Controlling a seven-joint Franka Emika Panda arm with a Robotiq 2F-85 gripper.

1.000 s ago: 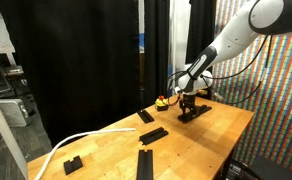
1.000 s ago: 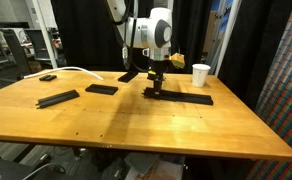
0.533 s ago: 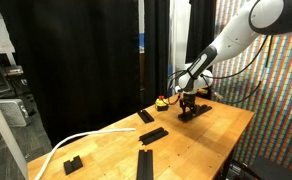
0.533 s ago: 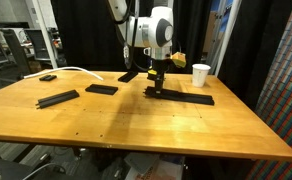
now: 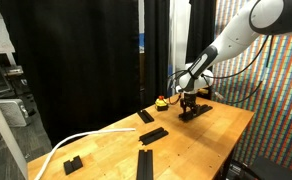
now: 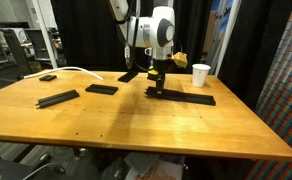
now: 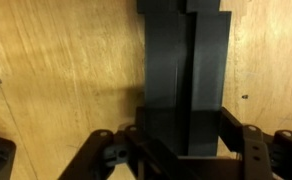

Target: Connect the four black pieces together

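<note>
I will release my gripper's black bar on the table, end to end (image 5: 192, 114) (image 7: 188, 65) against the black bar just ahead.
My gripper (image 6: 157, 88) is shut across the near end of one of the black pieces (image 6: 189, 97), a long flat bar lying on the wooden table. In the wrist view this bar (image 7: 184, 70) runs away from the gripper (image 7: 184, 148) with a finger (image 7: 238, 135) on each side. Three more black bars lie apart in an exterior view: one (image 6: 58, 98) at the left, one (image 6: 101, 89) in the middle and one (image 6: 129, 76) behind the arm. In an exterior view the gripper (image 5: 189, 107) holds its bar (image 5: 197, 112) far from the bars (image 5: 153, 134) (image 5: 145, 164) (image 5: 146, 116).
A white cup (image 6: 201, 74) stands just behind the held bar. A small chunky black block (image 6: 48, 77) and a white cable (image 6: 76, 70) lie at the far left. A yellow and red object (image 5: 163, 100) sits near the back edge. Black curtains close off the back.
The held bar has crept slightly along the table toward the cup side. The gripper stays shut on it.
</note>
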